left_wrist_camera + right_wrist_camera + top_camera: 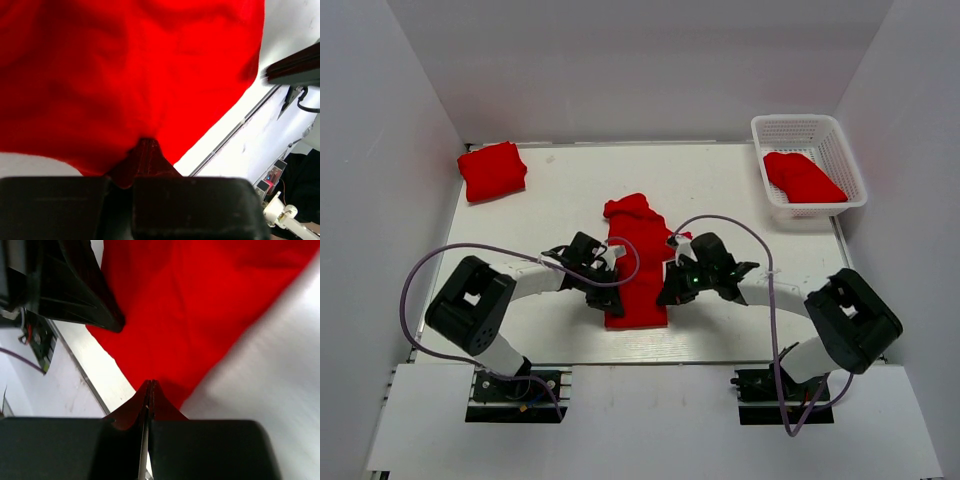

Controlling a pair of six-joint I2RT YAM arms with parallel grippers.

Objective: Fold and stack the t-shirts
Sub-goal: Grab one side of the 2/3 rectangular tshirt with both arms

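Observation:
The red t-shirt is pinched by my left gripper at a pucker short of its near corner, so I need to open and grab the t-shirt's corner itself [608, 326] before I fold it.
A bright red t-shirt [638, 262] lies as a long narrow strip in the middle of the table. My left gripper [604, 282] is at the strip's left edge and my right gripper [671, 289] at its right edge. In the left wrist view the left gripper [145, 148] is shut, and the red cloth [125, 75] puckers into its tips. The right gripper [151, 387] is shut too, with a corner of the cloth [200, 305] running into its tips. Another folded t-shirt [492, 171] sits at the far left. A third t-shirt [802, 177] lies in the basket.
The white lattice basket [840, 135] stands at the far right corner. White walls close in the table on three sides. Purple cables loop over both arms. The table's near edge [80, 375] runs close behind the grippers.

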